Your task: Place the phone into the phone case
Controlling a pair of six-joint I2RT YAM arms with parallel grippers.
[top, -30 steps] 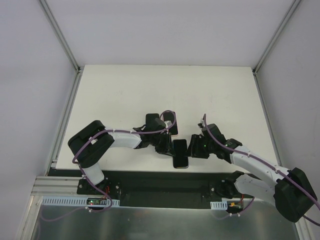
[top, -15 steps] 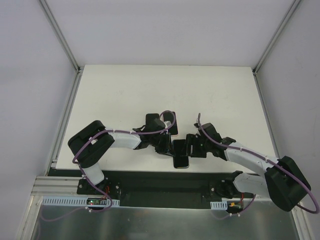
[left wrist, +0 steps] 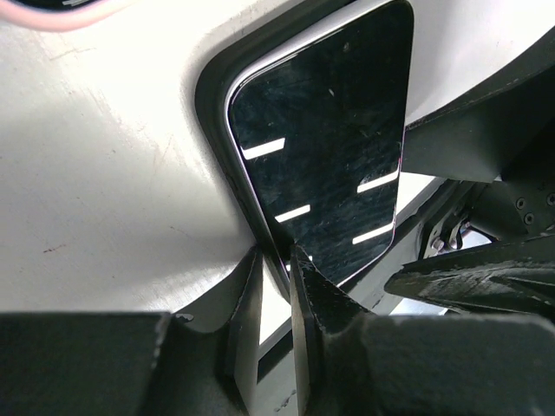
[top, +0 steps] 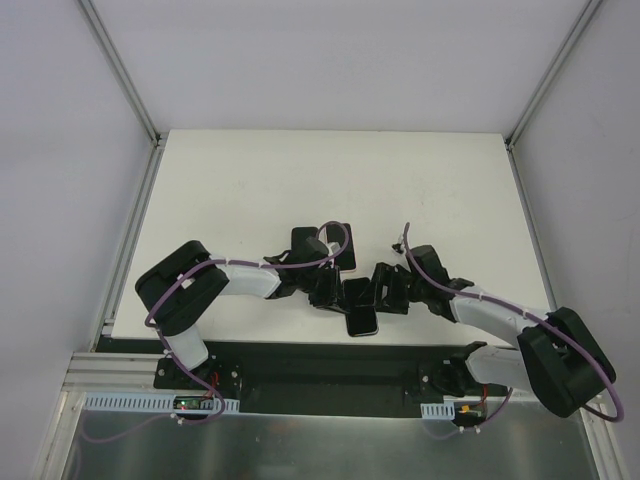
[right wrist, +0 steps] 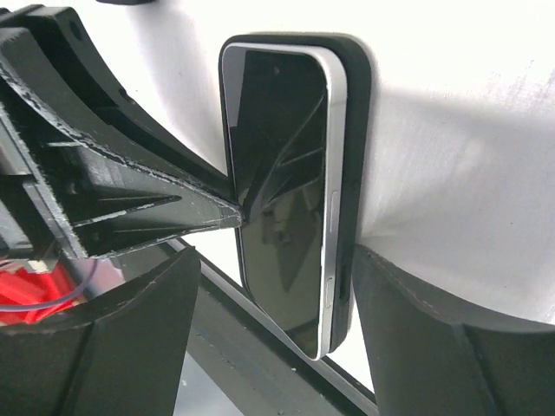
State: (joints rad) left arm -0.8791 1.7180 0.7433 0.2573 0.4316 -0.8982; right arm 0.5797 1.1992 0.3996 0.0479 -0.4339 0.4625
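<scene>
My right gripper should pinch the phone and case together at the front corner (right wrist: 331, 334), because the phone's silver frame sits above the case's rim beside it.
The phone (top: 360, 318), with a black screen and silver frame, lies in the black phone case near the table's front edge. In the right wrist view the phone (right wrist: 282, 173) lies on the case (right wrist: 351, 130), whose rim shows along its right and top. My left gripper (top: 335, 295) is at the phone's left long edge. In the left wrist view its jaws (left wrist: 276, 256) are nearly closed on the edge of case (left wrist: 212, 113) and phone (left wrist: 329, 130). My right gripper (top: 378, 292) is open, its fingers (right wrist: 113, 347) standing either side of phone and case (right wrist: 277, 253).
The table's front edge (top: 250, 335) runs just below the phone, with a dark rail and the arm bases beyond it. White walls with metal posts (top: 135, 90) enclose the table on three sides.
My right gripper has moved left to the phone and now straddles it. The left gripper and the phone have hardly moved.
</scene>
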